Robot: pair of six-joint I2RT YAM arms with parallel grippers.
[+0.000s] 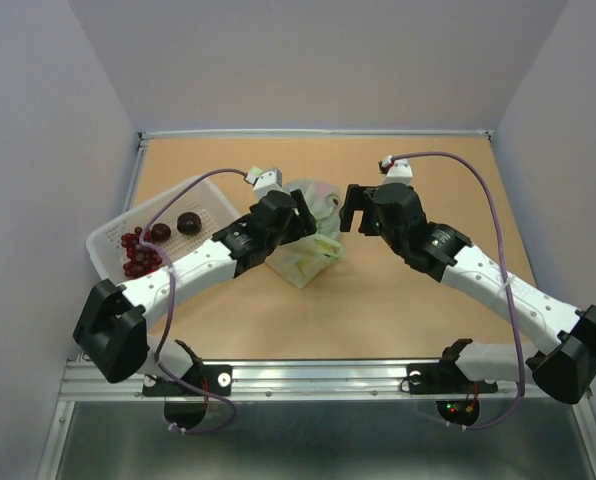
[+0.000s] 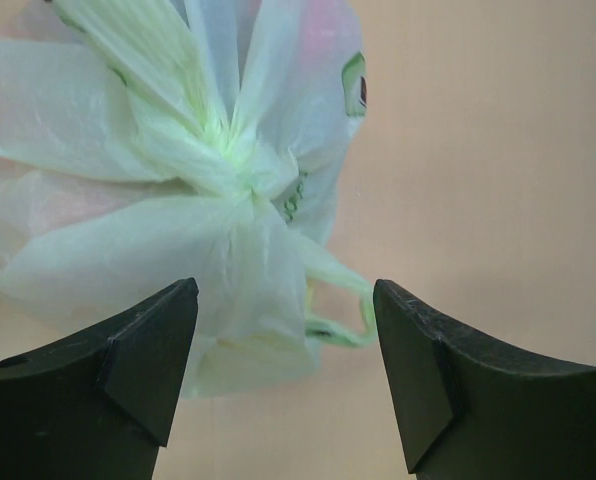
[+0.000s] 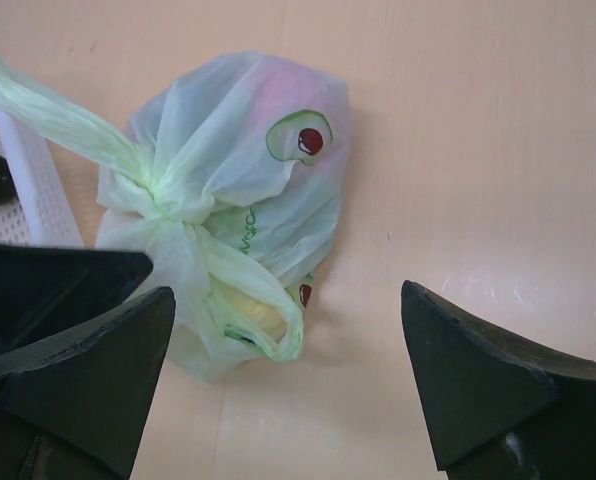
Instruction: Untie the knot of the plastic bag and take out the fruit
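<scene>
The knot holds the plastic bag tightly shut, so my right gripper will pinch the folds (image 3: pixel 228 182) next to the knot while my left gripper holds the other side of the knot.
The pale green plastic bag (image 1: pixel 313 245) lies mid-table, tied shut. Its knot (image 2: pixel 240 175) shows in the left wrist view with tails fanning out, and in the right wrist view (image 3: pixel 173 200). My left gripper (image 1: pixel 296 215) hovers over the bag's left side, open and empty, with the bag (image 2: pixel 98 230) just beyond its jaws. My right gripper (image 1: pixel 352 212) is open and empty, just right of the bag (image 3: pixel 248 130). The fruit is inside the bag. Only a pink tint (image 3: pixel 278 95) and a yellow shape (image 3: pixel 246 308) show through. A handle loop (image 3: pixel 273 325) sticks out.
A white basket (image 1: pixel 113 232) stands left of the bag, holding a red grape bunch (image 1: pixel 140 253) and two dark plums (image 1: pixel 188 222). Its rim (image 3: pixel 38 190) shows in the right wrist view. Grey walls enclose the table on three sides.
</scene>
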